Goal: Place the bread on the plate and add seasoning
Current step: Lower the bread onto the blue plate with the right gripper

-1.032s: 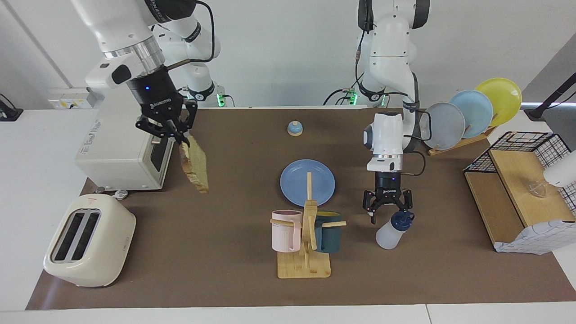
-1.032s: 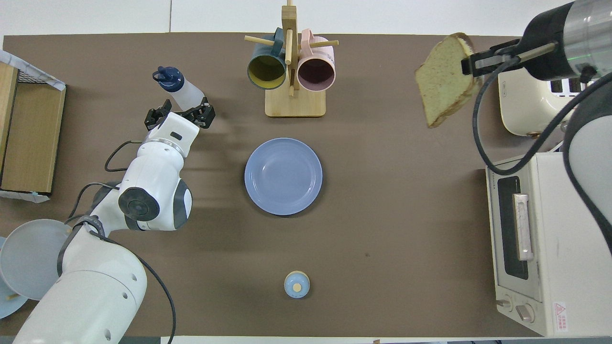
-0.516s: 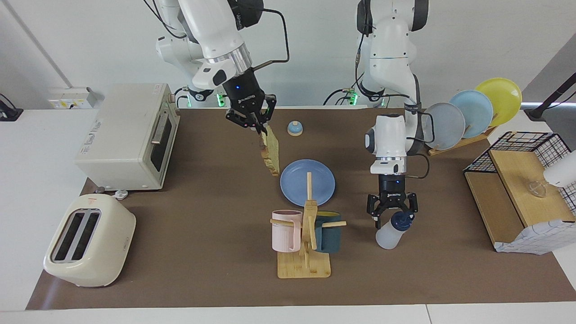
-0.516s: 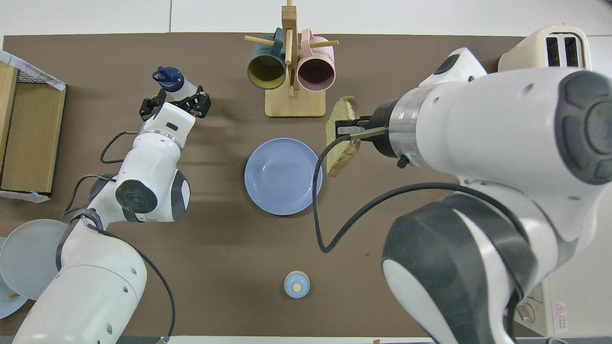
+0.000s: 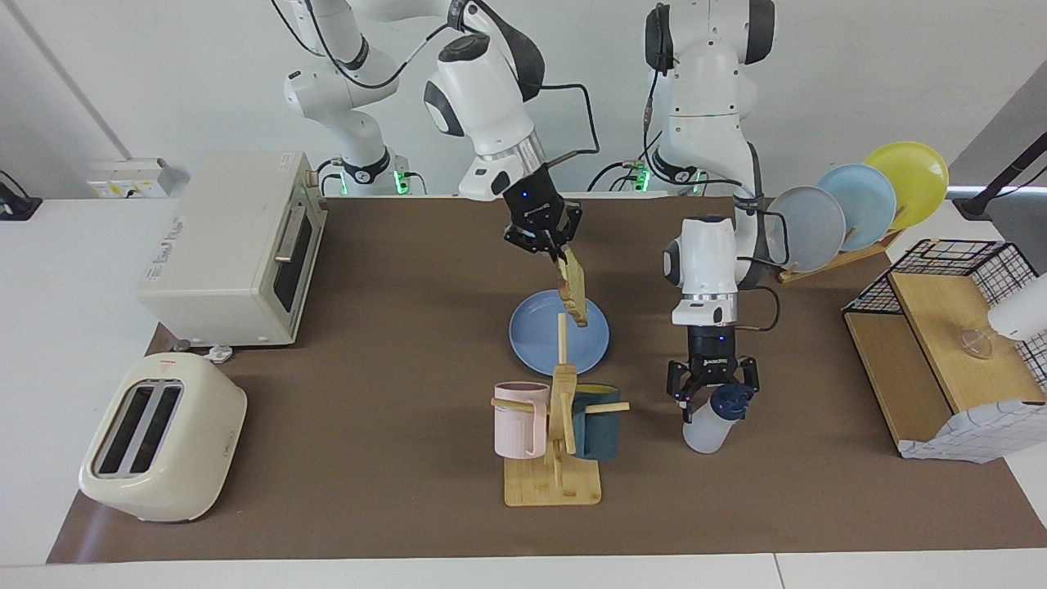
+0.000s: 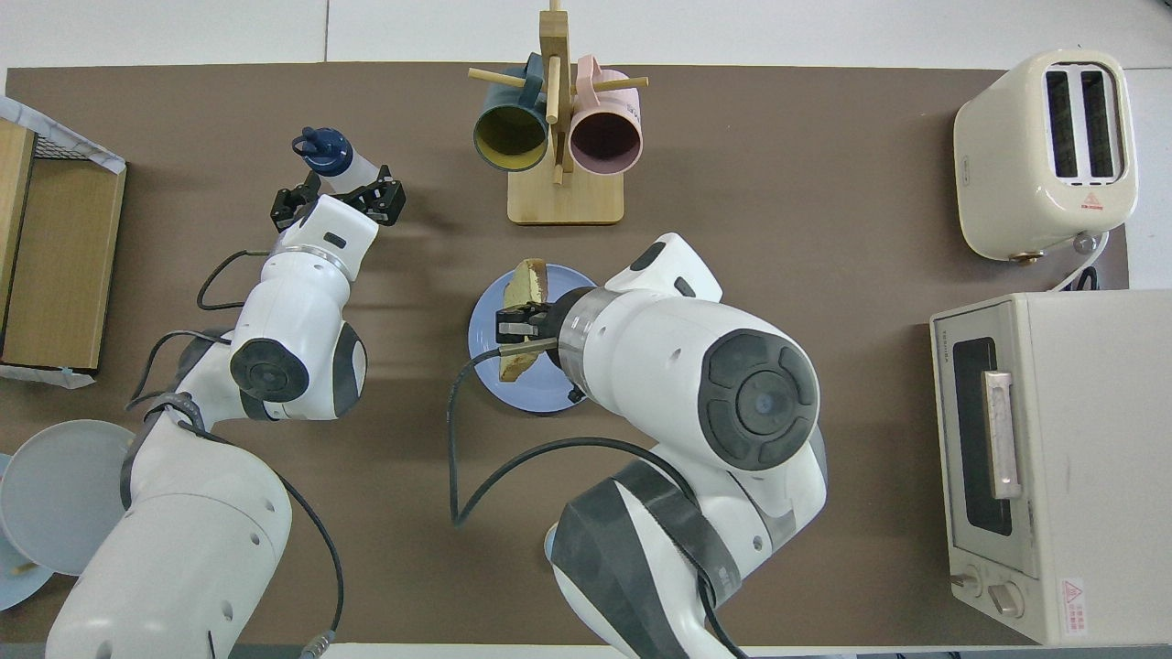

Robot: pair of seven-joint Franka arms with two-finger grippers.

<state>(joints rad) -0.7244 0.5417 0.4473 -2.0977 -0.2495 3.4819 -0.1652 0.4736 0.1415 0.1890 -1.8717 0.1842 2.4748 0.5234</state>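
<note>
Next, I grip the seasoning with my left gripper around the middle of its whitish body [image 6: 352,179], below its navy cap.
The bread [image 5: 573,291] hangs on edge from my right gripper [image 5: 546,243], which is shut on its top edge. The slice is just above the blue plate [image 5: 536,341], its lower corner over the plate's middle. In the overhead view the bread [image 6: 526,280] and the right gripper [image 6: 518,326] cover part of the plate [image 6: 482,322]. The seasoning [image 5: 705,428], a whitish bottle with a navy cap, stands toward the left arm's end of the table. My left gripper [image 5: 713,391] is open and low just short of it, with its fingers not yet around its neck. Seen from overhead, the left gripper [image 6: 337,197] overlaps the seasoning [image 6: 333,158].
A wooden mug rack [image 5: 558,458] with a pink mug and a dark mug stands just farther from the robots than the plate. A toaster oven [image 5: 233,245] and a cream toaster [image 5: 159,438] sit at the right arm's end. Racked plates [image 5: 855,204] and a wire-and-wood shelf [image 5: 941,352] sit at the left arm's end.
My right gripper has carried the bread from beside the cream toaster across the table to over the plate. My left gripper has moved slightly toward the seasoning bottle.
</note>
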